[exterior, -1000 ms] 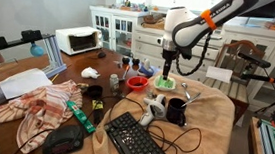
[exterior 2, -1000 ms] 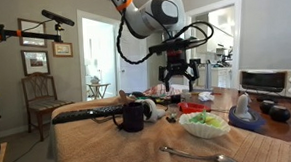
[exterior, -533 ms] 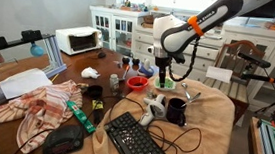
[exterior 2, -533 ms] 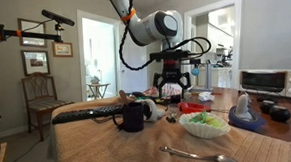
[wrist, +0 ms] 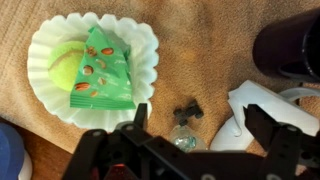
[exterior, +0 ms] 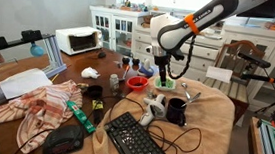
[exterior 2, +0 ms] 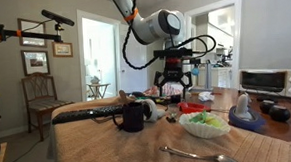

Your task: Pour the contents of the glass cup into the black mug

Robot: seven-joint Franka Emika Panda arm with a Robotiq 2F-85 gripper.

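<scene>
Next, my gripper moves down to the glass cup that sits between the white dish and the white controller, and then closes on the cup's sides (exterior: 149, 92) (wrist: 187, 139).
In the wrist view the glass cup (wrist: 184, 139) is seen from above as a small clear rim on the tan cloth, just below a small black toy car (wrist: 187, 111). My gripper (wrist: 200, 122) hangs over it, open, its dark fingers (wrist: 138, 115) well apart on either side and nothing between them. The black mug (wrist: 290, 42) sits at the upper right; it also stands on the cloth in both exterior views (exterior: 177, 111) (exterior 2: 133, 116). In both exterior views the gripper (exterior: 164, 71) (exterior 2: 173, 85) hovers above the table, clear of everything.
A white scalloped dish (wrist: 45, 45) with a green ball and a green packet lies left of the cup. A white controller (wrist: 255, 115) lies to its right. A red bowl (exterior: 136, 85), a keyboard (exterior: 142, 143), a spoon (exterior 2: 195, 157) and cables crowd the table.
The arm has swung a little sideways and come down toward the table. The jaws have stayed open, and nothing on the table has moved.
</scene>
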